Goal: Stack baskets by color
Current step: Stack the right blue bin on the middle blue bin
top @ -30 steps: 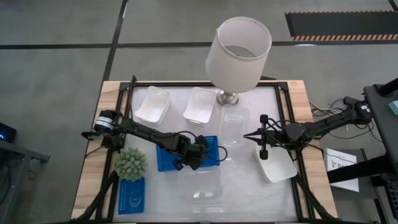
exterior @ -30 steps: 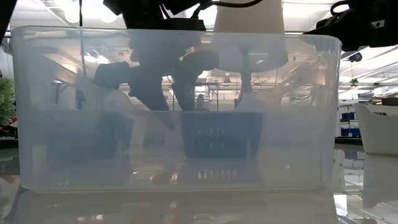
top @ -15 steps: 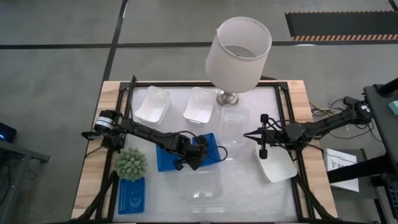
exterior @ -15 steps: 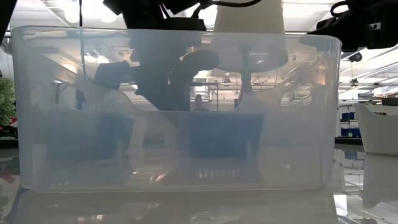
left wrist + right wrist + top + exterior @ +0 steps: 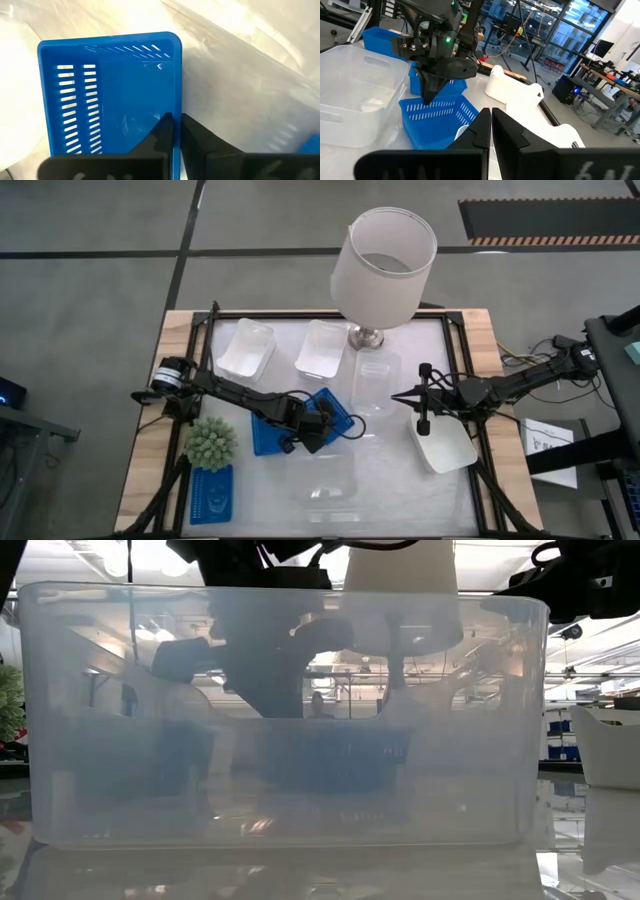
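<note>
The robot's left gripper will put the blue slotted basket down crooked on the far edge of the second blue basket [image 5: 264,411].
My left gripper [image 5: 318,428] is shut on a blue slotted basket [image 5: 335,412] at the table's middle. That basket sits askew beside a second blue basket [image 5: 265,435]. A third blue basket [image 5: 212,495] lies at the near left. Two white baskets [image 5: 246,347] [image 5: 322,348] rest at the far side, and another white basket [image 5: 442,445] at the right. One clear basket [image 5: 375,380] lies near the lamp, and another clear basket [image 5: 322,480] at the near edge. My right gripper [image 5: 400,396] hangs shut and level above the table's right part, holding nothing. My left gripper pinches the blue basket's long side wall at its rim [image 5: 176,102], one finger [image 5: 162,127] inside the basket and one outside. The fingers slant down from the table's left. The basket sits tilted in the hold; whether it is clear of the table I cannot tell.
A large white lamp [image 5: 385,265] stands at the far middle on a metal foot. A spiky green ball plant [image 5: 211,440] sits at the left, by the third blue basket. The near clear basket [image 5: 285,715] fills the low view and blurs what lies behind it.
My left gripper has shut on the blue basket's side wall without moving from its place. The basket has turned about on the table and tipped, so it now lies askew to the second blue basket.
</note>
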Motion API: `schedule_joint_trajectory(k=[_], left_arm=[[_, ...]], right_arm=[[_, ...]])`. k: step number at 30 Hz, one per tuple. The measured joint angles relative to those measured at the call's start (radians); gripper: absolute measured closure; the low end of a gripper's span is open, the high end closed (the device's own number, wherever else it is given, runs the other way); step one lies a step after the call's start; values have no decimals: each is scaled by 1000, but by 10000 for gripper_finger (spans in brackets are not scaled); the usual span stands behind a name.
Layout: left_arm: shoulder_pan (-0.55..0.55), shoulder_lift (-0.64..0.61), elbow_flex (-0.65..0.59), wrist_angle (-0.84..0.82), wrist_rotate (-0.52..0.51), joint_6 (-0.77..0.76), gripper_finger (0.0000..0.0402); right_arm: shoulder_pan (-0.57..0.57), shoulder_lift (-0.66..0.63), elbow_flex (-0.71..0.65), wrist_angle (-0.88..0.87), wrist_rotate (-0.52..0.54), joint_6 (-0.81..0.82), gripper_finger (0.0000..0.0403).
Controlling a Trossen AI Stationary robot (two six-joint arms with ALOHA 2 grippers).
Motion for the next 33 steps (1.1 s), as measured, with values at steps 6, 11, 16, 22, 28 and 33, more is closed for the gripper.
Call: schedule_joint_trajectory(k=[6, 11, 16, 22, 28, 33], left_arm=[[-7, -7, 22, -8, -46, 1, 398], [-28, -47, 32, -13, -94, 0, 398], [-69, -99, 31, -39, -164, 0, 398], [-140, -184, 28, -132, -253, -3, 398], [-204, -283, 24, -282, -255, -153, 398], [-267, -368, 19, -386, -242, -218, 398]], right_arm=[[0, 0, 0, 0, 0, 0, 394], [1, 0, 0, -2, 0, 6, 394], [1, 0, 0, -5, -1, 7, 394], [1, -1, 0, -10, -1, 13, 394], [1, -1, 0, -10, -1, 28, 394], [1, -1, 0, -10, -1, 39, 394]])
